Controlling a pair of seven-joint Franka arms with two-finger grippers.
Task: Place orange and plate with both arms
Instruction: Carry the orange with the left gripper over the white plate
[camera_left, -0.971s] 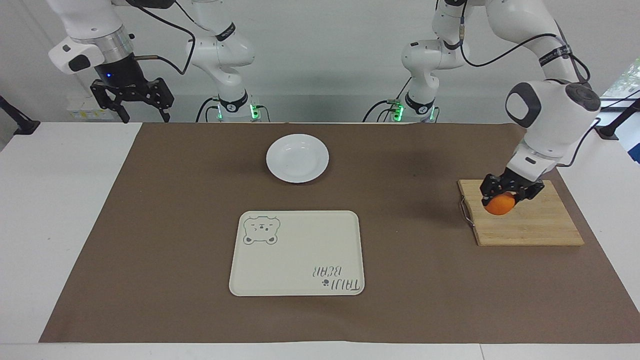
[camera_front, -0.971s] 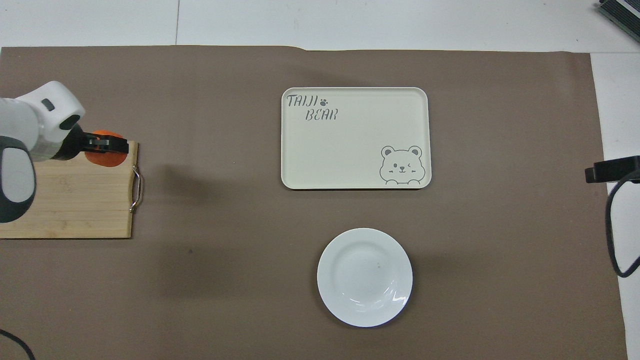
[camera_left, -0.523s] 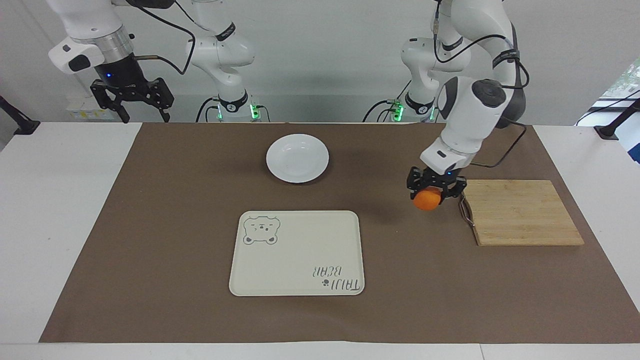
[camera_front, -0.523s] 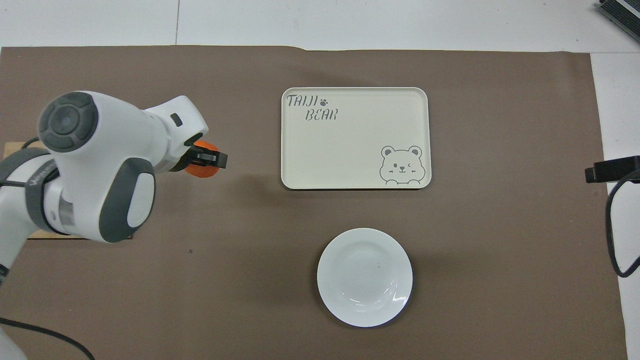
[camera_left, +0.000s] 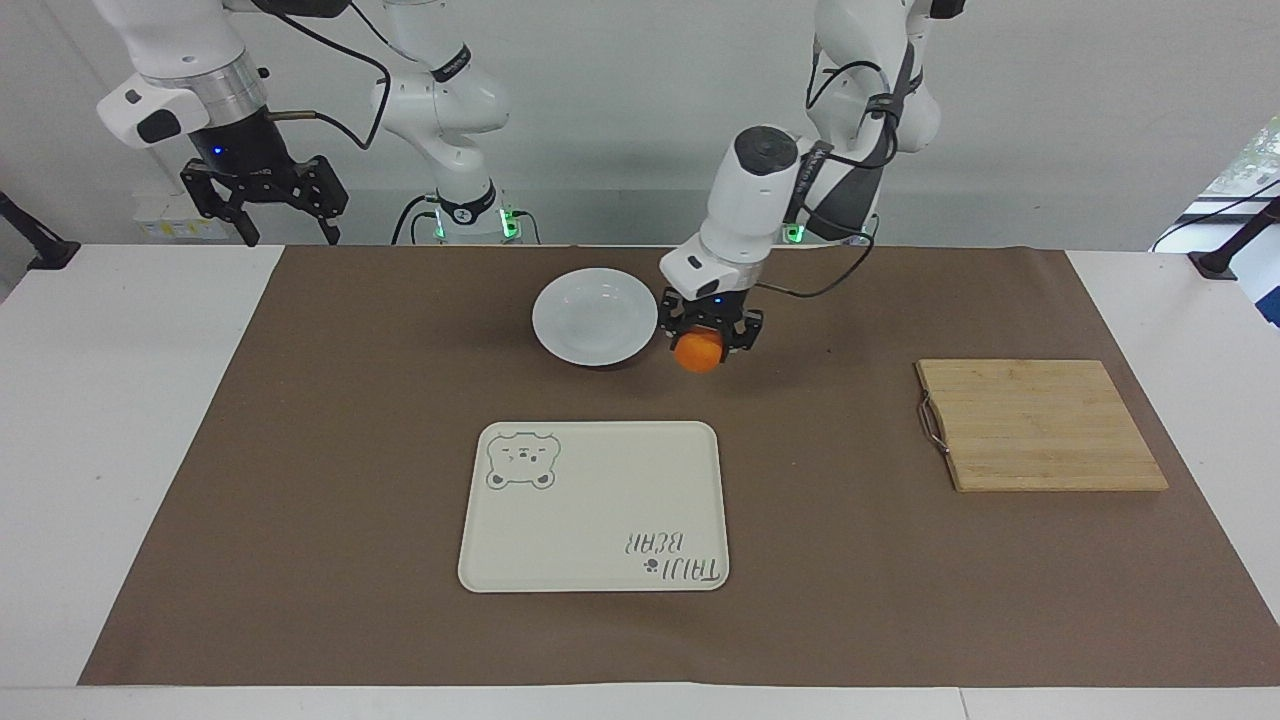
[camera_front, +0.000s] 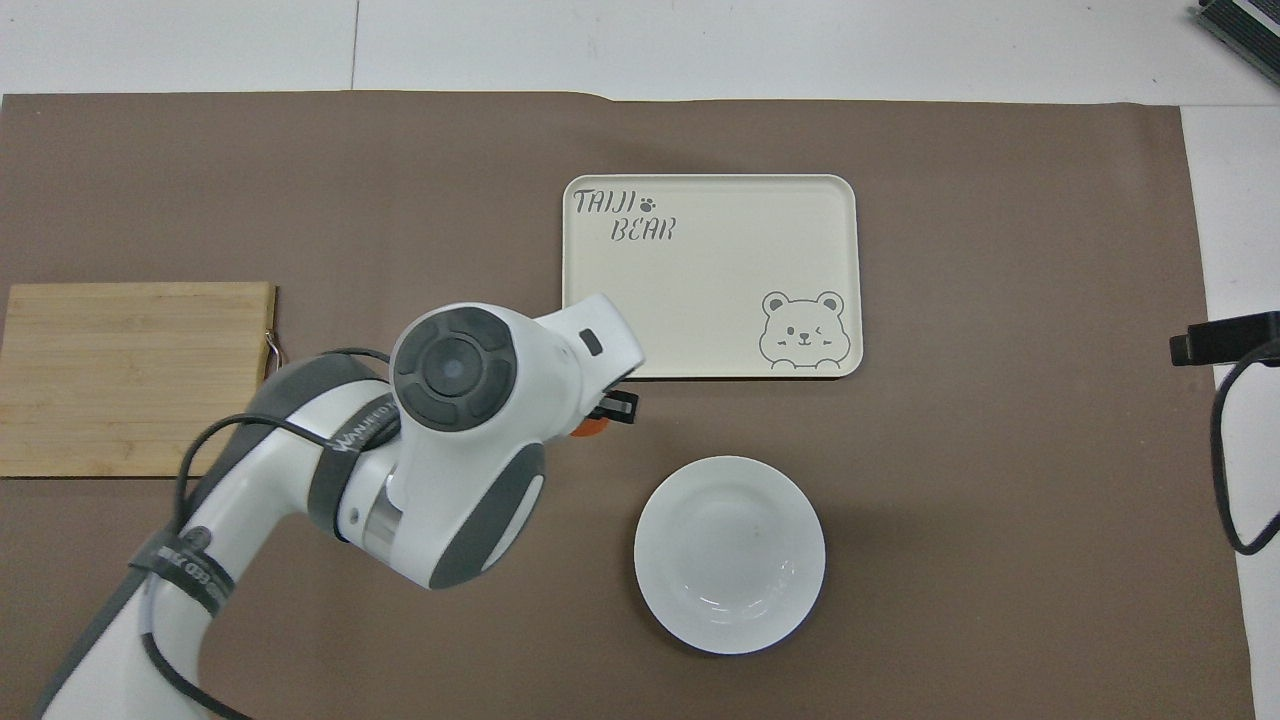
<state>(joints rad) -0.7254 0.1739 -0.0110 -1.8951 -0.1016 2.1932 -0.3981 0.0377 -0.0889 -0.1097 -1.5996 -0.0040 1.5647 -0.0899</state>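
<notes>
The orange, now held over the brown mat beside the plate, will be released by my left gripper near the middle of the white plate (camera_front: 727, 528), a little bit toward the side with the cream tray.
My left gripper (camera_left: 703, 345) is shut on the orange (camera_left: 698, 353), holding it in the air over the brown mat just beside the white plate (camera_left: 594, 316). In the overhead view the left arm hides most of the orange (camera_front: 590, 427); only a sliver shows next to the gripper (camera_front: 612, 410), between the plate (camera_front: 729, 553) and the cream tray. The plate lies bare on the mat near the robots. My right gripper (camera_left: 264, 208) hangs open and waits high over the right arm's end of the table.
A cream bear-print tray (camera_left: 594, 506) lies on the mat farther from the robots than the plate. A bare wooden cutting board (camera_left: 1038, 424) with a metal handle sits toward the left arm's end. A brown mat (camera_left: 300, 450) covers the table.
My left arm has carried the orange off the cutting board and across the mat to a spot beside the plate. The right arm has not moved.
</notes>
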